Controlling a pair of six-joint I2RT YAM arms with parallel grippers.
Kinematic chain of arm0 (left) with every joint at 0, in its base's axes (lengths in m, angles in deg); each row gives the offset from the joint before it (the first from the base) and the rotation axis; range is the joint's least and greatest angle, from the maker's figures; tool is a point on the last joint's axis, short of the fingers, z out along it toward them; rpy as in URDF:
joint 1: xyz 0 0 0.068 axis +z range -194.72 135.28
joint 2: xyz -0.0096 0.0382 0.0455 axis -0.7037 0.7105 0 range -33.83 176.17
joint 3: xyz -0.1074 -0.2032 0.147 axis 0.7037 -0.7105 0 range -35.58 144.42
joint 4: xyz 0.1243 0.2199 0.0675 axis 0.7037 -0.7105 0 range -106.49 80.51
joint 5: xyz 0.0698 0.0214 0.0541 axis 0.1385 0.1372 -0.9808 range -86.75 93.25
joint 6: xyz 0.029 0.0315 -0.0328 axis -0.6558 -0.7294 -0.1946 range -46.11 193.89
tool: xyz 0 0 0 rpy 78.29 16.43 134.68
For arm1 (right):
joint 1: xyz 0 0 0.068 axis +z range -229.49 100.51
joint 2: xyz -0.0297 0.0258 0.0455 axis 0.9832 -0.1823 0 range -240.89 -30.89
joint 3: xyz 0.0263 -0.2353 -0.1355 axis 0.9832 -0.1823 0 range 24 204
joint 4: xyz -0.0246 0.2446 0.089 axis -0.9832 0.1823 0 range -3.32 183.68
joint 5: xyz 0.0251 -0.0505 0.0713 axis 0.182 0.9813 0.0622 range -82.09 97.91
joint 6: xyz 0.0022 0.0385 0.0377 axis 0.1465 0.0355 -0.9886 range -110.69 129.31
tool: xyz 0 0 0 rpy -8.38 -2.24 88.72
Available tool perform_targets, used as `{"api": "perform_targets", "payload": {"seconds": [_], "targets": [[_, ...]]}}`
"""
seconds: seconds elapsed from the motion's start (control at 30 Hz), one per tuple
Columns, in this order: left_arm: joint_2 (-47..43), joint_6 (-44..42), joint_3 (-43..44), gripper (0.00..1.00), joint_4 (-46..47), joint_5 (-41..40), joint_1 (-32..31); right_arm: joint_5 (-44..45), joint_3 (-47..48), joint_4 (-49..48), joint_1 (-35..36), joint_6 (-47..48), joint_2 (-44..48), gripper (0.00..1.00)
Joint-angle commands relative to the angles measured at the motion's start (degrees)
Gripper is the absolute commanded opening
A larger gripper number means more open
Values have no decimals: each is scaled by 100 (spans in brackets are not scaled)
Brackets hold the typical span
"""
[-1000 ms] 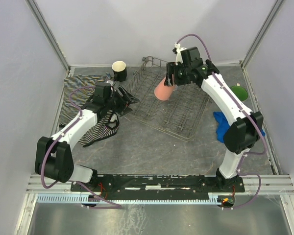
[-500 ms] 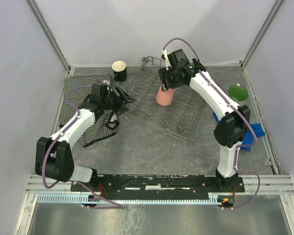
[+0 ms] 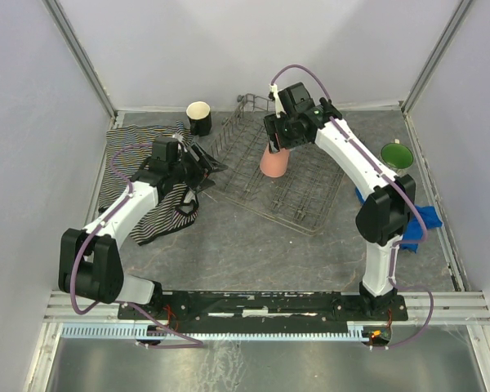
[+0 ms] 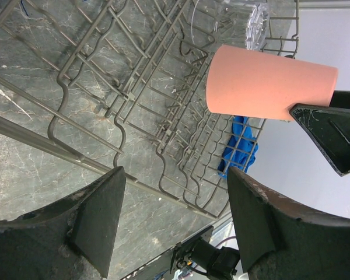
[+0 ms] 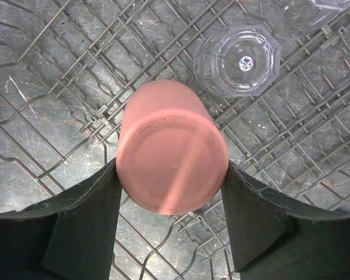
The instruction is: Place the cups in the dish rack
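Observation:
My right gripper will let go of the salmon-pink tumbler in the front half of the grey wire dish rack (image 3: 269, 183) (image 5: 175, 141), where I will let it go.
My right gripper (image 3: 278, 140) is shut on the salmon-pink tumbler (image 3: 273, 162), which is held bottom-up above the grey wire dish rack (image 3: 310, 200). In the right wrist view the fingers (image 5: 81, 216) press both sides of the tumbler (image 5: 172, 149). A small clear glass (image 5: 237, 63) sits upside down in the rack just beyond it. My left gripper (image 3: 212, 167) is open and empty at the rack's left edge; its view shows the tumbler (image 4: 268, 84) and the rack (image 4: 134, 105). The black mug (image 3: 198, 117) stands behind the rack's left corner. The cream mug with green interior (image 3: 397, 155) stands right of the rack.
A striped cloth (image 3: 139, 171) lies under the left arm. A blue cloth (image 3: 420, 214) lies at the right beside the right arm. Grey walls close in the table on three sides.
The right gripper moved down with the tumbler, turning it slightly and keeping it bottom-up above the rack. The left arm has barely moved.

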Motion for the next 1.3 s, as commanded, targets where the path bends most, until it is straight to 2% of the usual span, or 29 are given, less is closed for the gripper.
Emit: {"api": "perform_targets", "payload": {"seconds": [0.0,1.27], "targets": [[-79,-306,10,77,-5,86,31,-68,45,-174,35,-81,-19,18],[-218,-334,-137,77,-20,95,194,289,-153,-510,166,134,-513,15]]}}
